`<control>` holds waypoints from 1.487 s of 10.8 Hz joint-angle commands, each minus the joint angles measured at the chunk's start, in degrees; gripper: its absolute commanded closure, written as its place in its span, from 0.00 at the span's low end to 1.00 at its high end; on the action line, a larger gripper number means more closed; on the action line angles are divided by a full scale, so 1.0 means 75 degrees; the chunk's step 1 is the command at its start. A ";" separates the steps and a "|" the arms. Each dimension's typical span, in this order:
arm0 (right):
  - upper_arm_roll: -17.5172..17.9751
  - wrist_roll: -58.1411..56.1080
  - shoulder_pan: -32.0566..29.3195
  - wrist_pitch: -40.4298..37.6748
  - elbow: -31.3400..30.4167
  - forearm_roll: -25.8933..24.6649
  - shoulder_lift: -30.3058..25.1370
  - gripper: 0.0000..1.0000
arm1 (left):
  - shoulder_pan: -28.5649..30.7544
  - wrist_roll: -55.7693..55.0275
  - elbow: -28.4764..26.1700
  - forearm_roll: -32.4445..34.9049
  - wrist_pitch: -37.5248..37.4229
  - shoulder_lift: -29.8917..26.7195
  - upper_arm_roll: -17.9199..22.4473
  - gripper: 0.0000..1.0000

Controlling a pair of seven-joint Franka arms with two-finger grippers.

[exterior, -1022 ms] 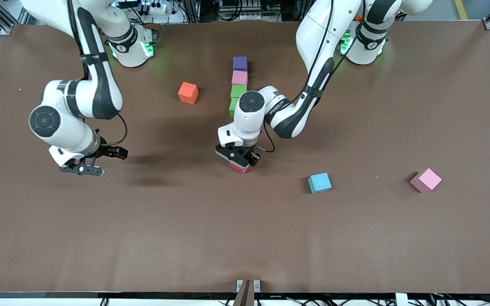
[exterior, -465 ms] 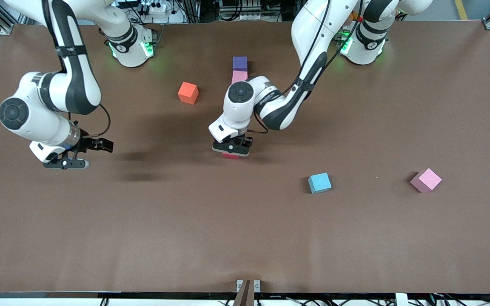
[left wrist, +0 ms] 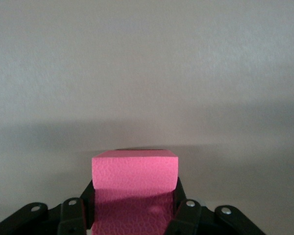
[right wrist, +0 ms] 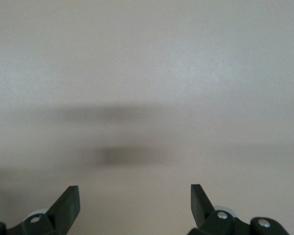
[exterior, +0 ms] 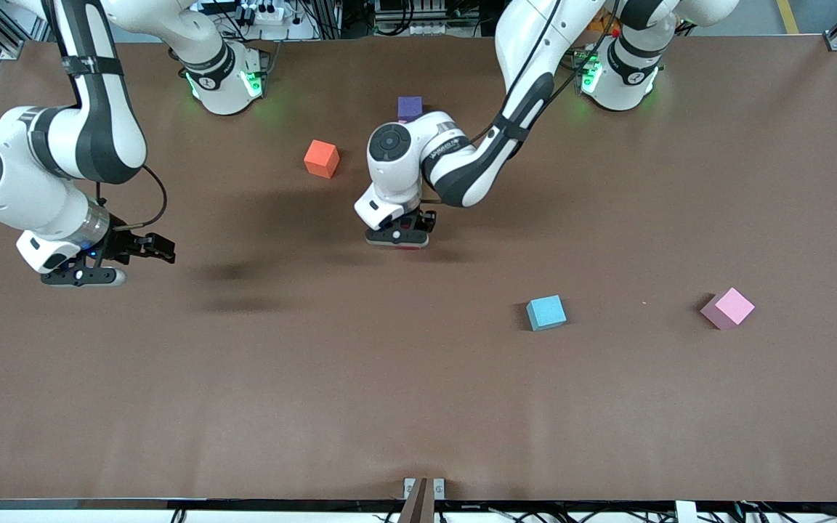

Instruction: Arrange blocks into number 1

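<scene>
I should let go of the bright pink block, now low over the table's middle, with my left gripper on the table in line with the purple block (exterior: 402, 221), closer to the camera.
My left gripper (exterior: 398, 238) is shut on a bright pink block (left wrist: 134, 169), low over the table's middle. In the front view only a sliver of that bright pink block (exterior: 408, 247) shows under the fingers. A purple block (exterior: 410, 107) lies near the arm bases, and my left arm hides the table just nearer the camera than it. An orange block (exterior: 321, 158) lies toward the right arm's end. A light blue block (exterior: 546, 312) and a pink block (exterior: 728, 307) lie toward the left arm's end. My right gripper (exterior: 144, 266) hangs open and empty over bare table, as the right wrist view (right wrist: 134, 196) shows.
The brown table (exterior: 418, 407) is ringed by a metal frame. Cables and power strips (exterior: 266, 13) sit past the edge by the arm bases. A small bracket (exterior: 423, 488) sits at the edge nearest the camera.
My left arm has carried the bright pink block away from the front camera, toward the purple block, and now covers another pink block and two green blocks. My right arm has swung toward its own end of the table.
</scene>
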 commanded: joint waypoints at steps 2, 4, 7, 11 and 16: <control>0.0075 -0.0076 -0.0238 -0.0443 0.0443 -0.0220 -0.0091 0.00 | -0.0019 -0.0347 -0.0295 0.0382 -0.0110 -0.0233 -0.0143 1.00; 0.1017 -0.0040 -0.1238 -0.0572 0.0467 -0.0220 -0.0185 0.00 | -0.0007 -0.0359 -0.0295 0.0593 -0.0110 -0.0198 -0.0179 1.00; 0.3867 0.0006 -0.4065 -0.0947 0.0747 -0.0441 -0.0430 0.00 | -0.0054 -0.0382 -0.0354 0.0594 -0.0098 -0.0174 -0.0238 1.00; 0.5802 0.0311 -0.5848 -0.1380 0.0772 -0.1157 -0.1191 0.00 | -0.0065 -0.0417 -0.0506 0.0594 -0.0051 -0.0186 -0.0460 1.00; 0.5853 0.0323 -0.5852 -0.3918 0.2653 -0.1134 -0.1662 0.00 | -0.0065 -0.0874 -0.1020 0.0968 0.0463 -0.0244 -0.0496 1.00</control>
